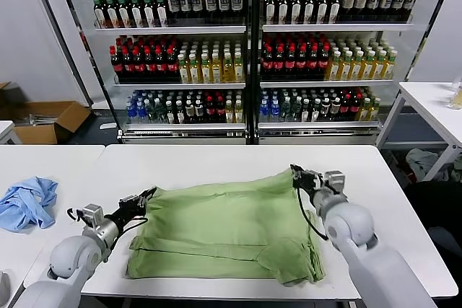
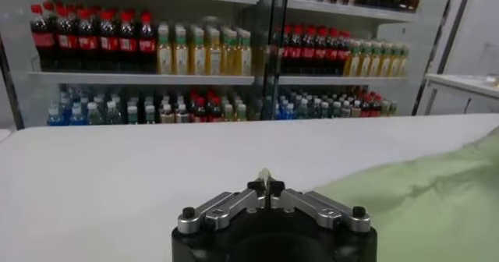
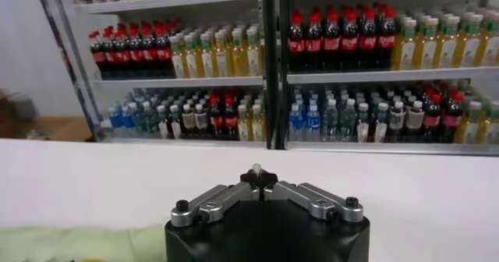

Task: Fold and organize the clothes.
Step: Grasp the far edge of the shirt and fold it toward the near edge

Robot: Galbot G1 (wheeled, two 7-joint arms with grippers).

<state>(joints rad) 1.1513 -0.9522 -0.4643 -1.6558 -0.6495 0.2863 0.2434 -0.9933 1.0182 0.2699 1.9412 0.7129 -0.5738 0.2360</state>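
The light green shirt's far left corner will go down at the folded cloth's left end (image 1: 149,234), close to its far edge, set there by my left gripper.
The light green shirt (image 1: 224,225) lies spread on the white table (image 1: 216,160), with a folded band along its near edge and a bunched part at its near right corner. Its chest print is hidden. My left gripper (image 1: 149,193) is shut on the shirt's far left corner; in the left wrist view (image 2: 266,182) a bit of green cloth shows in the jaws and the rest of the shirt (image 2: 437,201) lies to one side. My right gripper (image 1: 293,170) is shut on the shirt's far right corner; in the right wrist view (image 3: 258,175) a bit of cloth shows at the jaws' tips and a strip of shirt (image 3: 78,244) shows low down.
A crumpled light blue garment (image 1: 27,202) lies on the table at the far left. Glass-fronted shelves of bottles (image 1: 245,55) stand behind the table. A cardboard box (image 1: 43,120) sits on the floor at the left. Another white table (image 1: 433,106) stands at the right.
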